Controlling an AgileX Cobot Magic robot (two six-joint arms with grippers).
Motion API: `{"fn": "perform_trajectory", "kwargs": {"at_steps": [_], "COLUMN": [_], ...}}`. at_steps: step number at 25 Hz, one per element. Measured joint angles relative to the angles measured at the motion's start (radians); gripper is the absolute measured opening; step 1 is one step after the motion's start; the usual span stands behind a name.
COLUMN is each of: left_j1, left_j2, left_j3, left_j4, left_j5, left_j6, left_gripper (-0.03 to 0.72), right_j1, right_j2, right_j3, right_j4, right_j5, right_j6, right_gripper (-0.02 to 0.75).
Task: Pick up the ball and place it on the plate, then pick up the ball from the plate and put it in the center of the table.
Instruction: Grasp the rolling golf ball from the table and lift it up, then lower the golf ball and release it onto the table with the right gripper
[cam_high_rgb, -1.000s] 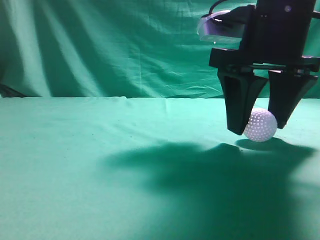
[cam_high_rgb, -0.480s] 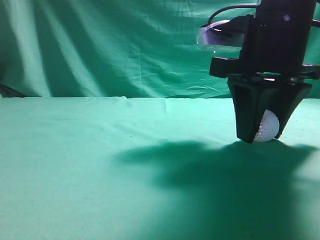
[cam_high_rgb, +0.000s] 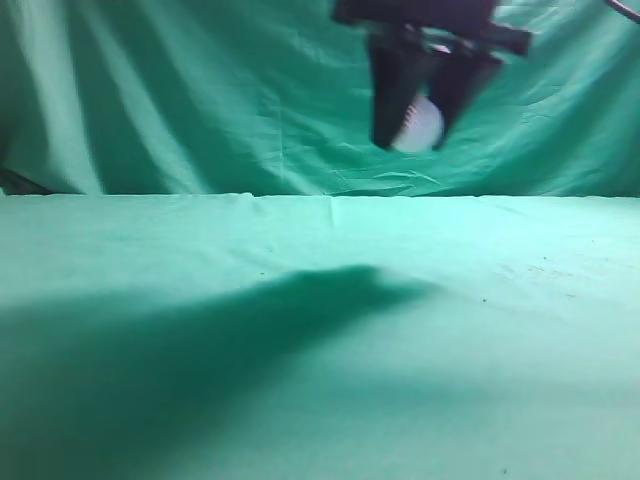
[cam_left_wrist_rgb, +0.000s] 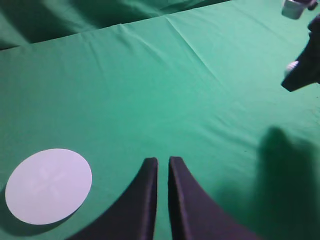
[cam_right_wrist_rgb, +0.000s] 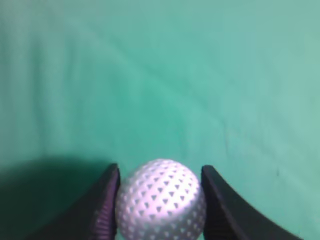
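Observation:
Next, my right gripper releases the ball, now held high above the green table, on the green cloth (cam_high_rgb: 279, 222) between the shadow of the arm and the far edge of the table.
The white dimpled ball (cam_high_rgb: 420, 124) is clamped between the black fingers of my right gripper (cam_high_rgb: 412, 140), held high above the green table (cam_high_rgb: 300, 330). It fills the lower middle of the right wrist view (cam_right_wrist_rgb: 161, 199), with my right gripper's (cam_right_wrist_rgb: 160, 172) fingers on both sides. The round white plate (cam_left_wrist_rgb: 48, 185) lies flat on the table at the lower left of the left wrist view. My left gripper (cam_left_wrist_rgb: 163, 161) is shut and empty, just right of the plate. My right gripper shows far off at the upper right of that view (cam_left_wrist_rgb: 302, 75), where the ball (cam_left_wrist_rgb: 291, 66) is a small white spot.
A draped darker green backdrop (cam_high_rgb: 200, 90) hangs behind the table's far edge. A broad arm shadow (cam_high_rgb: 200, 340) lies across the cloth.
My right gripper shut on the ball on the table, then lifted it and carried it up and to the left. The shadow shifted left with it.

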Motion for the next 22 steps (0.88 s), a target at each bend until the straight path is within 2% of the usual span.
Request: {"fn": "perform_trajectory", "kwargs": {"at_steps": [8,12,22], "left_j1": [0.0,0.0,0.0], "left_j2": [-0.142,-0.207,-0.222], "left_j3": [0.117,0.16,0.177], "left_j4": [-0.009,-0.009,0.007], "left_j5": [-0.036,-0.05,-0.071], "left_j6": [-0.017,-0.023,-0.025], "left_gripper": [0.06,0.06,0.06], "right_j1": [0.066,0.075,0.118], "right_j2": [0.181,0.261,0.407], "right_j3": [-0.306,-0.366,-0.416], "right_j4": [0.0,0.0,-0.003], "right_j5": [0.11,0.109,0.059], "right_j6": [-0.004,-0.024,-0.055], "right_gripper": [0.328,0.328,0.328]}}
